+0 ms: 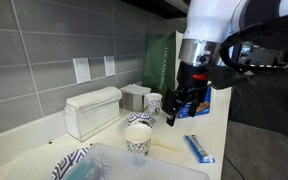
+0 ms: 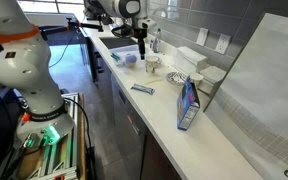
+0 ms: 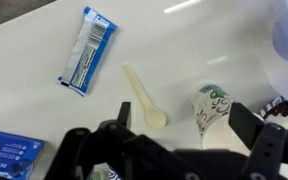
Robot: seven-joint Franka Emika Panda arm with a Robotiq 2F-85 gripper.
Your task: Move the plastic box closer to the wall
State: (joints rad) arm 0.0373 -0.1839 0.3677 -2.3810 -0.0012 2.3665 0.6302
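I will move my gripper astride the plastic box's rim (image 1: 136, 156) (image 3: 259, 70) beside the patterned paper cup and close it there.
The plastic box (image 1: 149, 165) is a clear bin at the front bottom of an exterior view, on the pale counter away from the grey tiled wall (image 1: 34, 55). My gripper (image 1: 174, 112) hangs open and empty above the counter, beyond the box and just right of a patterned paper cup (image 1: 138, 137). In the wrist view the right finger is by that cup (image 3: 212, 105), without touching it, and the end of a pale spoon shows between the open fingers (image 3: 184, 125). The gripper also shows far back in an exterior view (image 2: 141, 48). The wall with outlet plates runs along the right there (image 2: 219, 30).
A milky-white lidded box (image 1: 104, 163) stands by the wall. A patterned plate (image 1: 69, 165) lies left of the bin. A blue packet (image 1: 198, 148) (image 3: 87, 48), a pale spoon (image 3: 144, 95), a blue carton (image 2: 187, 105) and a green bag (image 1: 162, 60) are around.
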